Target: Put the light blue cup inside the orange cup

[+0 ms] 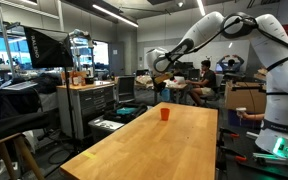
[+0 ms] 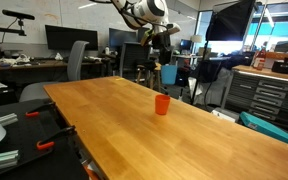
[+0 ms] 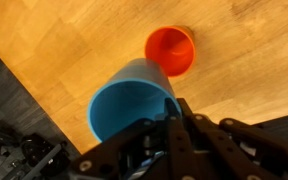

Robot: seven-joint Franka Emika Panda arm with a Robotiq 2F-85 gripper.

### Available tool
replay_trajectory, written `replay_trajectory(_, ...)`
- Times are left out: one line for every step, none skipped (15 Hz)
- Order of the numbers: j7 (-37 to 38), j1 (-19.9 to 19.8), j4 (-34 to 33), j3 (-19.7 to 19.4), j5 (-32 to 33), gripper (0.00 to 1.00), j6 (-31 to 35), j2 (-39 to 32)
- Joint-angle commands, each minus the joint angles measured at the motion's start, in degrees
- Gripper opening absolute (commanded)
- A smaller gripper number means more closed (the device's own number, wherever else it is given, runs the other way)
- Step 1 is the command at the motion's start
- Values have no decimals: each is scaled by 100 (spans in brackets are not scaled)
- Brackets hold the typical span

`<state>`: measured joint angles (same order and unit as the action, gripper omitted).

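Note:
Next, I release the light blue cup in the opening of the orange cup (image 1: 165, 111) (image 3: 171, 50) near the far end of the table. The blue cup is now held above the orange one.
The light blue cup (image 3: 132, 100) fills the middle of the wrist view, its open mouth facing the camera. My gripper (image 3: 156, 118) is shut on its rim, with one finger inside the cup. The orange cup (image 3: 170, 50) stands upright on the wooden table (image 3: 64, 50) below, just beyond the blue cup. In both exterior views the orange cup (image 1: 165, 114) (image 2: 162, 104) stands alone near the table's far end. My gripper (image 1: 160, 72) (image 2: 162, 45) hangs well above it. The blue cup is plain to see there, hanging from the gripper.
The long wooden table (image 1: 154, 145) (image 2: 184, 130) holds only the orange cup. Office chairs (image 2: 76, 60), monitors and a metal drawer cabinet (image 1: 84, 105) stand around it. A dark floor with clutter shows past the table edge in the wrist view (image 3: 19, 150).

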<state>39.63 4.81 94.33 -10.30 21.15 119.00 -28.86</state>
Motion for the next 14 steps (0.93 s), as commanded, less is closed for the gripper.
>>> replay_trajectory(261,22,102,-79,178,2,411,-256)
replay_trajectory(301,38,121,-91,191,2,517,-335)
replay_trajectory(341,49,143,-97,180,2,597,-408)
replay_trajectory(372,65,154,-100,166,2,680,-472)
replay_trajectory(407,84,171,-103,151,2,740,-522)
replay_trajectory(434,108,188,-110,155,2,805,-565)
replay_trajectory(455,136,205,-118,159,2,856,-583)
replay_trajectory(479,155,214,-119,145,2,893,-613)
replay_trajectory(499,177,217,-124,142,2,924,-629)
replay_trajectory(522,195,219,-125,132,2,935,-635)
replay_trajectory(531,202,231,-123,109,2,926,-625)
replay_trajectory(527,201,236,-106,54,24,850,-601)
replay_trajectory(519,187,241,-70,-32,32,762,-558)
replay_trajectory(460,162,265,-8,-157,37,639,-470)
